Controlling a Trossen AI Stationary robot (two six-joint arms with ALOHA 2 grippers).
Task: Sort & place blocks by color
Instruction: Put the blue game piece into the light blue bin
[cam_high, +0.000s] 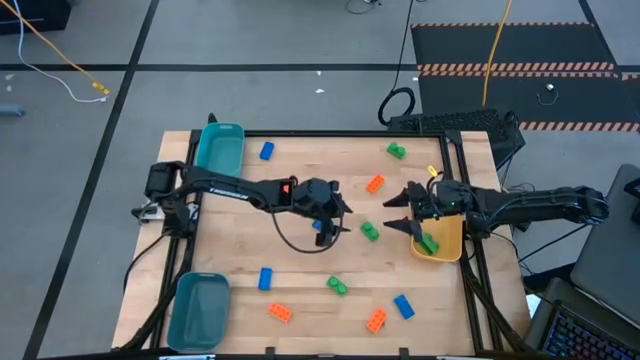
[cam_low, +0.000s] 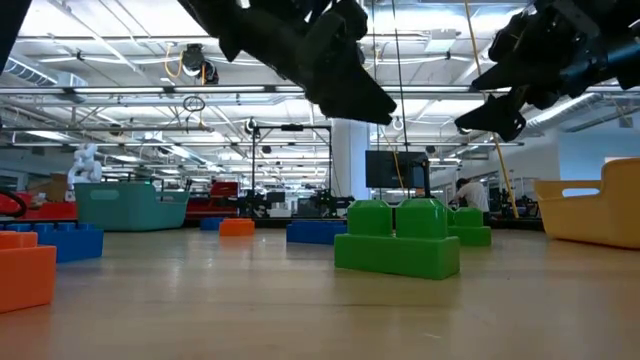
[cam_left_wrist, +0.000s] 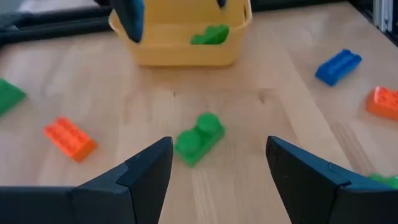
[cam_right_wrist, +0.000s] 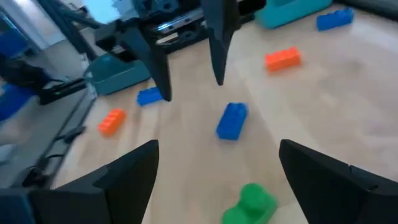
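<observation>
The blue block's long sides (cam_high: 317, 225) will be gripped by my left gripper, where the block lies under that gripper in the middle of the table.
Blue, orange and green blocks lie scattered flat on the wooden table. My left gripper (cam_high: 342, 218) hangs open over the table's middle, slanting down toward a green block (cam_left_wrist: 199, 138) that lies just beyond its fingertips (cam_left_wrist: 219, 149). A blue block (cam_right_wrist: 232, 120) lies under that gripper. My right gripper (cam_high: 393, 213) is open above the table beside the yellow bin (cam_high: 445, 245), facing the left gripper. The same green block (cam_right_wrist: 252, 202) lies below its fingers (cam_right_wrist: 217, 149). One green block (cam_left_wrist: 210, 35) sits inside the yellow bin (cam_left_wrist: 186, 46).
Teal bins stand at the far left corner (cam_high: 220, 148) and the near left corner (cam_high: 198, 308). Loose blocks: blue (cam_high: 266, 151), green (cam_high: 396, 151), orange (cam_high: 375, 184) at the far side; blue (cam_high: 265, 279), green (cam_high: 337, 286), orange (cam_high: 280, 312), orange (cam_high: 376, 320), blue (cam_high: 403, 306) at the near side.
</observation>
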